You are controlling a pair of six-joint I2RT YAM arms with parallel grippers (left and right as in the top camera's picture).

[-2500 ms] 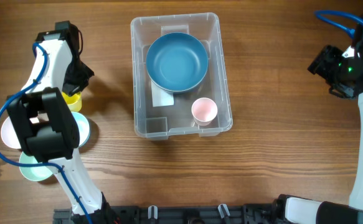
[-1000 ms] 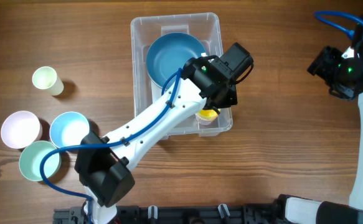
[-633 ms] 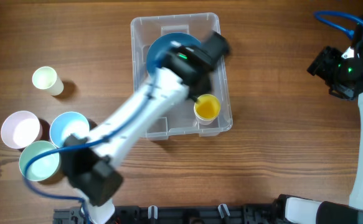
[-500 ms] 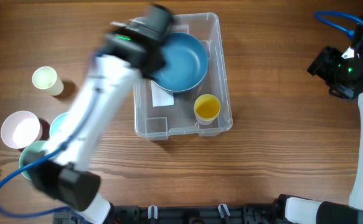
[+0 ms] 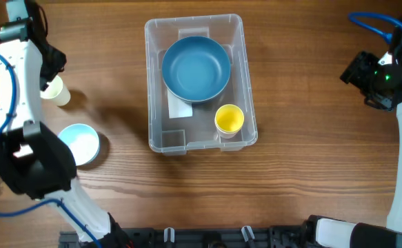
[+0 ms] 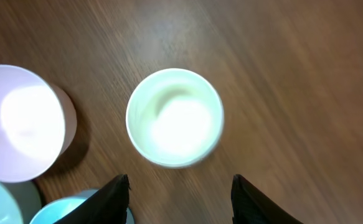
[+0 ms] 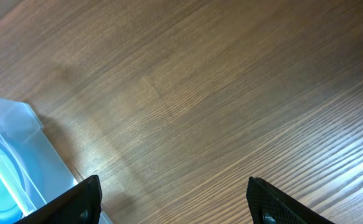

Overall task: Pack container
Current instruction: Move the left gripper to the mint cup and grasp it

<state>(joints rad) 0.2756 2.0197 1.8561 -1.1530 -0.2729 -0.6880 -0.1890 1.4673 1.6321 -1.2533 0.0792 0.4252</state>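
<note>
My left gripper is to close next on the far rim (image 5: 58,76) (image 6: 221,129) of the pale green cup, with one finger inside and one outside.
The clear container (image 5: 247,76) stands mid-table, holding a large blue bowl (image 5: 196,67) and a yellow cup (image 5: 229,118) near its front right corner. My left gripper (image 5: 51,67) hangs at the far left, just above a pale green cup (image 5: 56,90). In the left wrist view that cup (image 6: 175,118) stands upright ahead of my open gripper (image 6: 180,190), which holds nothing. My right gripper (image 7: 175,193) is open and empty over bare wood at the right, with a corner of the container (image 7: 16,155) showing at its left.
Bowls crowd the left front: a pink one (image 6: 19,121), a light blue one (image 5: 82,143) and a teal one (image 6: 0,200), partly hidden overhead by my left arm. The right arm (image 5: 383,72) stays near the right edge.
My left gripper opened and left the yellow cup in the container. The arm then swung back left, over the pale green cup. The right arm has not moved.
</note>
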